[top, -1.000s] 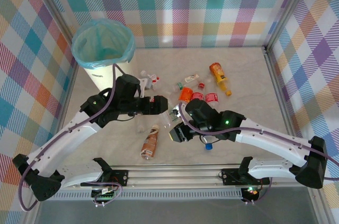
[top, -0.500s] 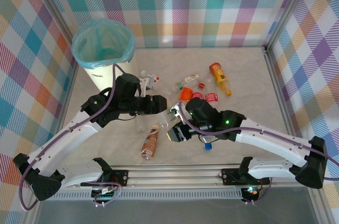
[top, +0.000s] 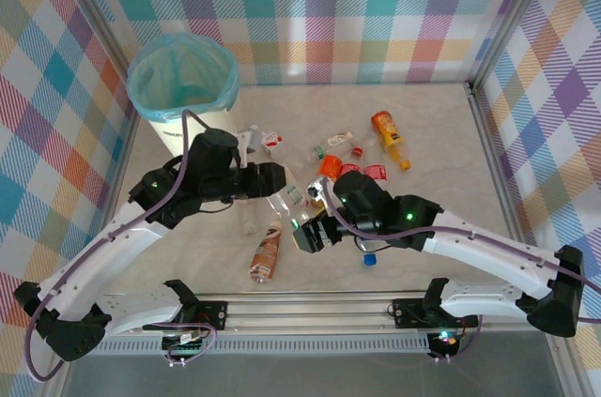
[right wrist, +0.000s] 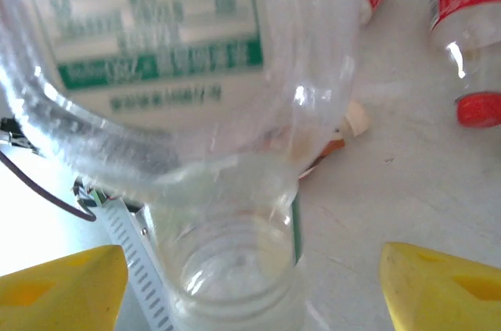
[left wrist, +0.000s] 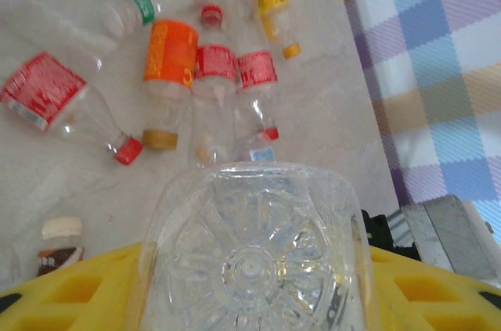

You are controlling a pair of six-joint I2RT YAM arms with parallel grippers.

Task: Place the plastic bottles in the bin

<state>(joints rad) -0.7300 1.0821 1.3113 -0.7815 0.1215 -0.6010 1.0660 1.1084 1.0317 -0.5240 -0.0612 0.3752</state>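
Note:
Next, I let go of the clear bottle with my left gripper inside the teal bag lining the white bin [top: 184, 83].
A clear plastic bottle [top: 289, 198] with a green and white label [right wrist: 156, 41] hangs between my two grippers, just above the table's middle. My left gripper [top: 269, 181] is shut on its base [left wrist: 250, 257], with yellow fingers [left wrist: 70, 292] on either side. Around its capless neck [right wrist: 235, 268] stands my right gripper [top: 315, 228], open, with its yellow fingertips [right wrist: 446, 288] well clear of the neck. The bin [top: 141, 101], white with a teal bag, stands at the far left corner. Several more bottles [left wrist: 215, 65] lie on the table beyond the held one.
A brown bottle [top: 267, 251] lies near the front, below the left gripper. An orange bottle [top: 387, 134] lies far right of centre, and red-labelled ones [top: 364, 172] lie beside the right arm. A blue cap [top: 370, 259] sits under that arm. Checked walls enclose the table.
My left gripper closed on the clear bottle's base. The right gripper, shut on the neck before, has now opened and let go. The bottle shifted slightly left.

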